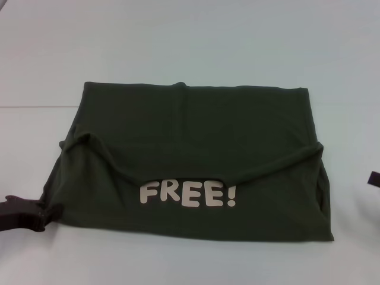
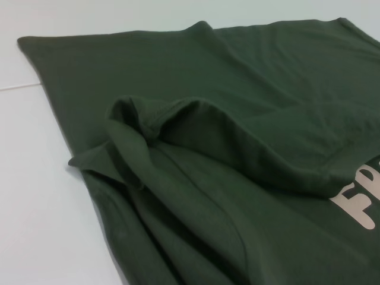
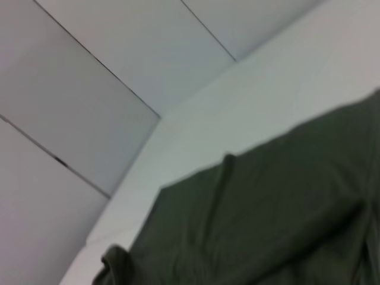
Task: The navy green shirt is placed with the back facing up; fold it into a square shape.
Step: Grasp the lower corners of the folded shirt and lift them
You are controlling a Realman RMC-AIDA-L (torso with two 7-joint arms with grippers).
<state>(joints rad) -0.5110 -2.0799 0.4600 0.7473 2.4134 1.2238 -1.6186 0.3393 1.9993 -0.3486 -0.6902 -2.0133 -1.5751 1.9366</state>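
Next, my right gripper grabs the navy green shirt's near corner (image 1: 326, 236), at the other end of the near edge from my left gripper.
The navy green shirt (image 1: 196, 130) lies on the white table, folded into a wide rectangle. Its far part is folded toward me, and the curved folded edge sits just above white "FREE!" lettering (image 1: 189, 194) on the near layer. My left gripper (image 1: 48, 211) is at the shirt's near left edge, touching the fabric. Only a dark sliver of my right gripper (image 1: 374, 178) shows, at the picture's right edge and apart from the shirt. The left wrist view shows the bunched left corner of the fold (image 2: 142, 119). In the right wrist view the shirt (image 3: 267, 219) fills the near part.
The white table (image 1: 190, 41) extends beyond the shirt on all sides. A faint seam line (image 1: 35, 107) runs across the table at the left. Grey wall panels (image 3: 77, 107) rise behind the table in the right wrist view.
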